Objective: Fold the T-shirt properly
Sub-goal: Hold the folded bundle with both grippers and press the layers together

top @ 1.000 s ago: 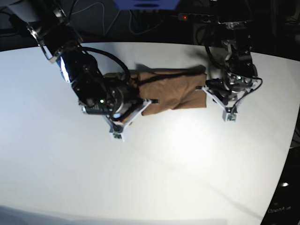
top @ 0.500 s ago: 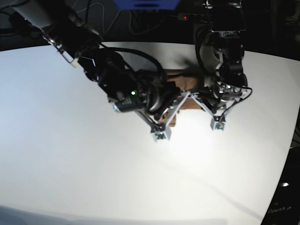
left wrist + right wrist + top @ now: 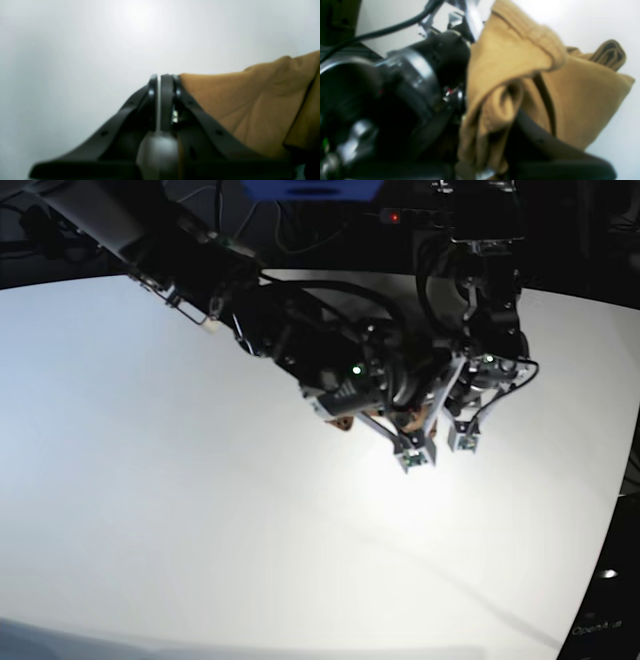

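I will release the tan-brown T-shirt, now hanging bunched over that gripper, with my right gripper on the white table [image 3: 355, 380] near its back edge, beside my left gripper.
The tan-brown T-shirt [image 3: 570, 100] hangs bunched and folded over my right gripper [image 3: 512, 117], which is shut on a gathered fold of it. One dark finger [image 3: 540, 145] shows under the cloth. In the base view the two arms hide nearly all of the T-shirt [image 3: 343, 423]. There my right gripper [image 3: 412, 418] sits close beside my left gripper [image 3: 445, 395]. In the left wrist view my left gripper [image 3: 159, 77] is shut with only a thin slit between its jaws. The T-shirt [image 3: 250, 105] lies against the outside of its right finger.
The white table [image 3: 200, 510] spreads wide to the left and front of the arms. Its back edge, with cables and dark equipment [image 3: 400, 218], runs just behind them. The left arm's black wrist [image 3: 420, 82] sits very close to my right gripper.
My right arm has swept from the shirt's left end across to the right, carrying the cloth over itself. The spread shirt is now mostly hidden. The left arm shifted slightly left and forward.
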`<state>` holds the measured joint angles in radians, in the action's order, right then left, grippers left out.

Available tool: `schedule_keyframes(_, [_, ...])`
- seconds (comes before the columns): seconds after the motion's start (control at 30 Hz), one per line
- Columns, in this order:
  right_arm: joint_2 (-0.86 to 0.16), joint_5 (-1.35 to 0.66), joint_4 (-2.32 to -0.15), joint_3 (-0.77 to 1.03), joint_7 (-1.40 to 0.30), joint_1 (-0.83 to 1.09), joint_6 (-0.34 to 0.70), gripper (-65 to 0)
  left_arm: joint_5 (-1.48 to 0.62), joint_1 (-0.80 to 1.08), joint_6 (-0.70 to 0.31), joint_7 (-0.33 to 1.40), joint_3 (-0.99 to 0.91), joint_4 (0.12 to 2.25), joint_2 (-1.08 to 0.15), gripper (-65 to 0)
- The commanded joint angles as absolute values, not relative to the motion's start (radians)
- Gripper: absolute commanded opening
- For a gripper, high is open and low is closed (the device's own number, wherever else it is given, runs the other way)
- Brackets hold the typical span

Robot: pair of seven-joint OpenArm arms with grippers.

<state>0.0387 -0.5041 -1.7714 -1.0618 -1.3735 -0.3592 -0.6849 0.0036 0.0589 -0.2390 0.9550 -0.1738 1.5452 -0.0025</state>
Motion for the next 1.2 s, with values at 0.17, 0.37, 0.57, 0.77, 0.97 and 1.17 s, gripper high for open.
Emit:
schedule_keyframes(0.17, [0.035,-0.515,-1.748,-1.075,-1.396,-0.421,-0.698,-64.4,0.010,0.079,-0.243,1.018,-0.171,1.580,0.001,-62.4])
schedule_keyframes(0.37, [-0.008,-0.513,-1.721,-1.090,-1.396,-0.432,-0.698,-64.4,0.016,0.081,-0.243,1.018,-0.171,1.577,0.001,-62.4])
schedule_keyframes(0.57, [-0.067,-0.513,-1.713,-1.142,-1.396,-0.450,-0.698,-64.4,0.015,0.105,-0.243,1.018,-0.171,1.583,0.001,-62.4])
schedule_keyframes(0.77, [-0.085,-0.513,-1.652,-1.176,-1.394,-0.461,-0.698,-64.4,0.016,0.108,-0.243,1.018,-0.173,1.583,0.001,-62.4])
schedule_keyframes(0.97, [-0.077,-0.513,-1.604,-1.191,-1.357,-0.463,-0.698,-64.4,0.016,0.110,-0.242,1.018,-0.173,1.583,0.001,-62.4])
schedule_keyframes(1.17, [-0.065,-0.513,-1.572,-1.198,-1.345,-0.472,-0.698,-64.3,0.012,0.110,-0.242,1.018,-0.173,1.583,0.001,-62.4])
